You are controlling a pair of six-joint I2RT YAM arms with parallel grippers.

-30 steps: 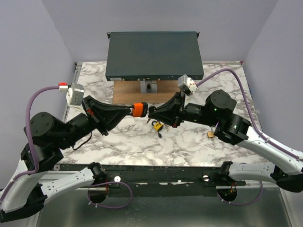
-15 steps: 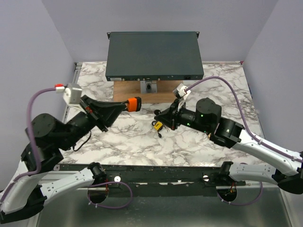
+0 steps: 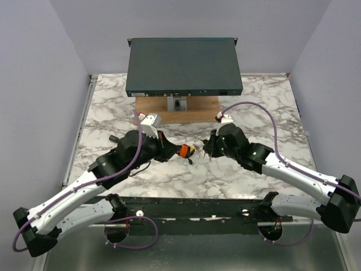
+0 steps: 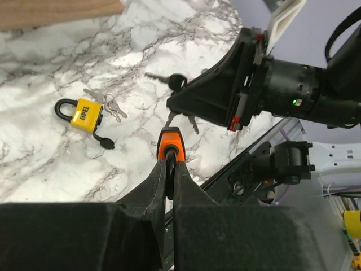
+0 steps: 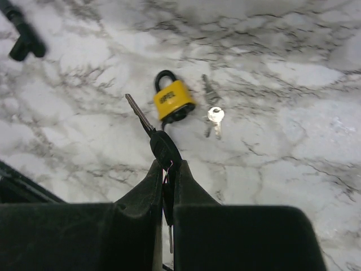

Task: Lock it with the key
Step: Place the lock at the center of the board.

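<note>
My right gripper has the dark key. It will let it go on the marble point(image 3: 211, 145) point(image 5: 257, 108) beyond the silver keys, away from the yellow padlock.
An orange padlock is pinched in my left gripper point(image 4: 169, 157), which is shut on it well above the marble. From the top view this gripper point(image 3: 179, 150) holds the orange padlock point(image 3: 184, 150) right beside the yellow padlock point(image 3: 191, 150). My right gripper point(image 5: 167, 164) is shut on a dark key head point(image 5: 164, 148), whose metal blade point(image 5: 138, 113) points up and left, beside the padlock point(image 5: 172, 99). The yellow padlock point(image 4: 83, 116) lies flat, black shackle up.
A pair of silver keys point(image 5: 213, 116) lies just right of the padlock. A dark flat equipment box point(image 3: 183, 65) stands at the back on a wooden board point(image 3: 152, 107) with a metal bracket point(image 3: 179, 103). The table's front rail point(image 3: 186, 203) runs between the arm bases.
Both arms have swung down, the left one inward. The left gripper brought the orange padlock down and to the right, still in mid-air, and the right gripper moved out to the right.
</note>
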